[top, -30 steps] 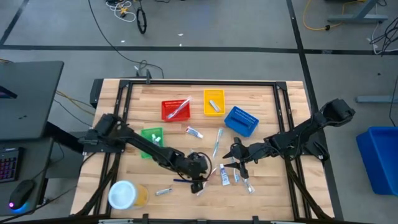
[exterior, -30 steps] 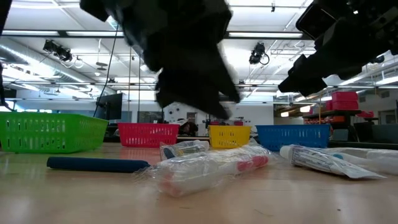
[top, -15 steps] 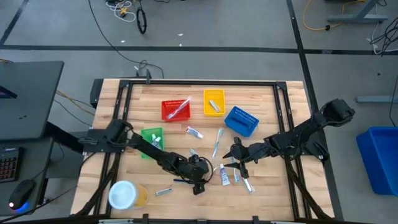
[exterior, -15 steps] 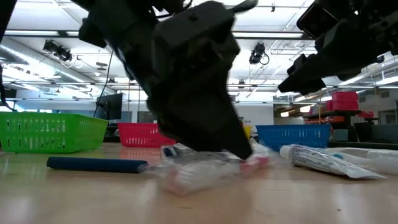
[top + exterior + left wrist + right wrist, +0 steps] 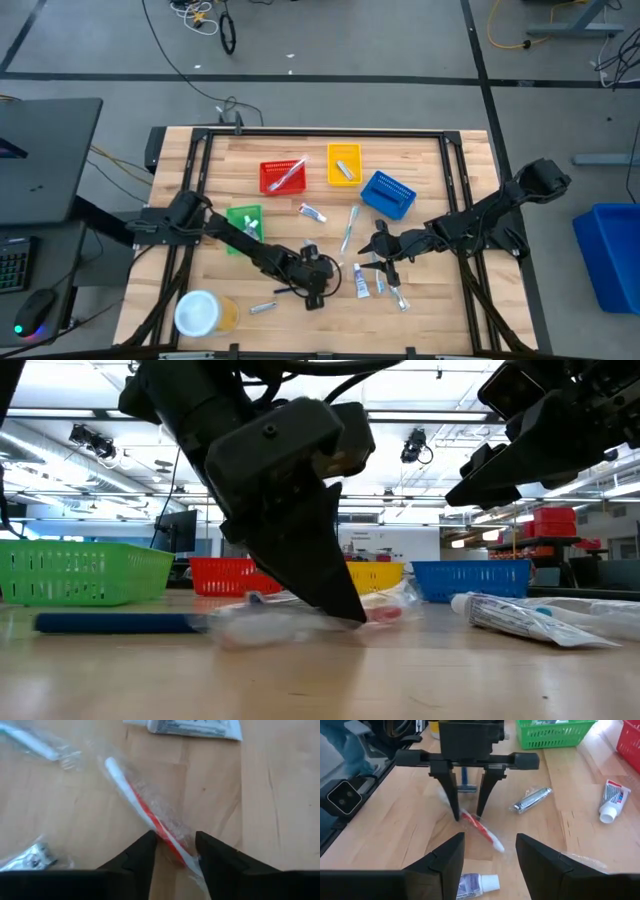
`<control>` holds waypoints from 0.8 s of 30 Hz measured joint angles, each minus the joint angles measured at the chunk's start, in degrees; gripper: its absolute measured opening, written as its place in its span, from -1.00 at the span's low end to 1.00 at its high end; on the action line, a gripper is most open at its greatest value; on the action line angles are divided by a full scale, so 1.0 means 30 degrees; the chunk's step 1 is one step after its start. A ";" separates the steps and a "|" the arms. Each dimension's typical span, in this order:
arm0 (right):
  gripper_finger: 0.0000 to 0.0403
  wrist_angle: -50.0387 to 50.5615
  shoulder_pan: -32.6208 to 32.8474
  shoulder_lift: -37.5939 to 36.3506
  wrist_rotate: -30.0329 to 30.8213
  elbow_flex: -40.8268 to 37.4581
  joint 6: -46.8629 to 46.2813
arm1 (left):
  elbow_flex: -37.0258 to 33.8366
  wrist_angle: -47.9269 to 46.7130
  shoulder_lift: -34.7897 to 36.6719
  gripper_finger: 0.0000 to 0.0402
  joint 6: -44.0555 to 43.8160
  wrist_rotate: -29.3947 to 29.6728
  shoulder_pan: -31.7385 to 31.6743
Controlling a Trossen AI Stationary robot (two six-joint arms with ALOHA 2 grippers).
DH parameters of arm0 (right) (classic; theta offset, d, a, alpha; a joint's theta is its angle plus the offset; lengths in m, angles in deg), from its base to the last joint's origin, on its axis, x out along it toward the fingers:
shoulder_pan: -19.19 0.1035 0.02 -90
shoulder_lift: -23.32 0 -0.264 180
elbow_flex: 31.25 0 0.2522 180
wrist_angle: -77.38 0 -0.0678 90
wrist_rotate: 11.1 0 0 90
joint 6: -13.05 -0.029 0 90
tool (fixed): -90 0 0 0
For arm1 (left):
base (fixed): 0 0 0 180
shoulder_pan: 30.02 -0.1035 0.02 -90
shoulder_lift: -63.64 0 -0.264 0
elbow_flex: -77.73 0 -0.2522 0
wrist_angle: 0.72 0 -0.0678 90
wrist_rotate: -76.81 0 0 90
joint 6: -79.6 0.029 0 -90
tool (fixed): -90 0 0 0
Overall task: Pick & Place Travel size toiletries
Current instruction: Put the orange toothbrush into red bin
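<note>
The middle of the wrapped silver nail clipper (image 5: 400, 298), the closest to my right arm's base of the small items lying below my right gripper, is the next place that gripper should close on.
A red-and-white toothbrush in a clear wrapper (image 5: 150, 817) lies flat on the table near its middle (image 5: 325, 272). My left gripper (image 5: 175, 851) is open and points down, its fingertips low at the table (image 5: 340, 610), one on each side of the brush handle. A dark-handled razor (image 5: 285, 291) and a silver tube (image 5: 263, 307) lie beside it. A small tube, a second toothbrush and a wrapped silver nail clipper lie to the right. My right gripper (image 5: 490, 865) is open and hovers above them (image 5: 380, 250), touching nothing. My left gripper comes from above, pointing down, with its fingers (image 5: 144, 851) standing across the wrapped toothbrush at its red-striped handle (image 5: 162, 832). One finger touches the clear wrapper there. The toothbrush lies flat on the table, with a gap still open between the fingers.
Red (image 5: 283, 176), yellow (image 5: 343, 165), blue (image 5: 388, 194) and green (image 5: 244, 225) baskets stand across the far half. A white-lidded jar (image 5: 203, 313) is at the near left corner. Another toothbrush (image 5: 349, 228) and a tube (image 5: 312, 212) lie mid-table.
My left gripper has come down from above the table until its fingertips stand at the wrapped toothbrush. The wrapped toothbrush and the razor beside it have slid a little toward the table's left.
</note>
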 joint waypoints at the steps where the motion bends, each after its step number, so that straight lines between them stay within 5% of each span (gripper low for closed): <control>1: -0.07 0.0000 0.0000 0.0000 0.0000 0.0000 0.0000 | -0.0011 -0.0099 0.0044 -0.30 -0.0029 0.0017 -0.0044; 18: -0.09 0.0124 0.0000 0.0000 -0.0015 0.0000 -0.0703 | 0.0149 -0.0848 0.1435 -0.85 -0.3464 -0.0432 -0.0497; 24: -0.10 0.0220 0.0000 0.0000 -0.0009 0.0000 -0.1459 | 0.0199 -0.4414 0.4855 -0.84 -0.2942 0.3150 -0.0734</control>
